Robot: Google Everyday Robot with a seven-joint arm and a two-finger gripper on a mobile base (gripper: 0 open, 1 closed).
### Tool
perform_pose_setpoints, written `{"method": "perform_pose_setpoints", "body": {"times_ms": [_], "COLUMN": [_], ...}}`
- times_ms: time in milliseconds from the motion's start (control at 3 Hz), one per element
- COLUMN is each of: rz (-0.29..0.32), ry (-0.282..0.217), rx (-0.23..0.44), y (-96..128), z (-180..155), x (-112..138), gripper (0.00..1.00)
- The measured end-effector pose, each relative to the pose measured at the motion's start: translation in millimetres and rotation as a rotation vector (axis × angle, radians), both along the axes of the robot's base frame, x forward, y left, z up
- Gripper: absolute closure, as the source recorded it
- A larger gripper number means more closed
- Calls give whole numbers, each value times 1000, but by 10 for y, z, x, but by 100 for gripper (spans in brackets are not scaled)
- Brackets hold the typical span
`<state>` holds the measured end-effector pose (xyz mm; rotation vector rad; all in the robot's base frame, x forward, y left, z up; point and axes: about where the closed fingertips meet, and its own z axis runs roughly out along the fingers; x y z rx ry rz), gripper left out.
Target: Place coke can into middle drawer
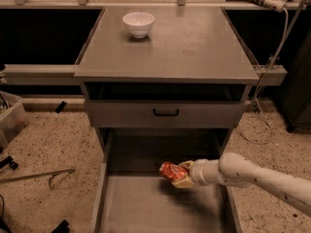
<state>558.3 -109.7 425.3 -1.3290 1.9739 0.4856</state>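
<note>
Next, the gripper releases the coke can on the middle drawer's bare bottom, midway (174, 185) between its sides, toward the back.
The coke can (171, 171) is a dented red can with white lettering. My gripper (181, 175) is shut on it, reaching in from the right on a white arm. The can lies sideways and hangs a little above the floor of the open middle drawer (141, 208), near the drawer's back middle. The drawer is pulled far out, a wide grey tray with low side walls and a bare floor. A shadow falls on the floor under the can.
A grey drawer front with a black handle (165, 113) sits above the open drawer. A white bowl (138, 24) stands on the cabinet top (194, 47). A white cable (272, 57) hangs at the right. Metal tools (36, 176) lie on the speckled floor at left.
</note>
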Motion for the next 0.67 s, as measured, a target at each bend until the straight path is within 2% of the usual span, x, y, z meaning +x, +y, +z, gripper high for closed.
{"method": "perform_pose_setpoints", "body": {"times_ms": [333, 667], "rz": [-40, -37], "ry": [55, 57], "rx": [-30, -31], "y": [-223, -207], "z": [-280, -292], "x": [-219, -220], "gripper": [100, 100]}}
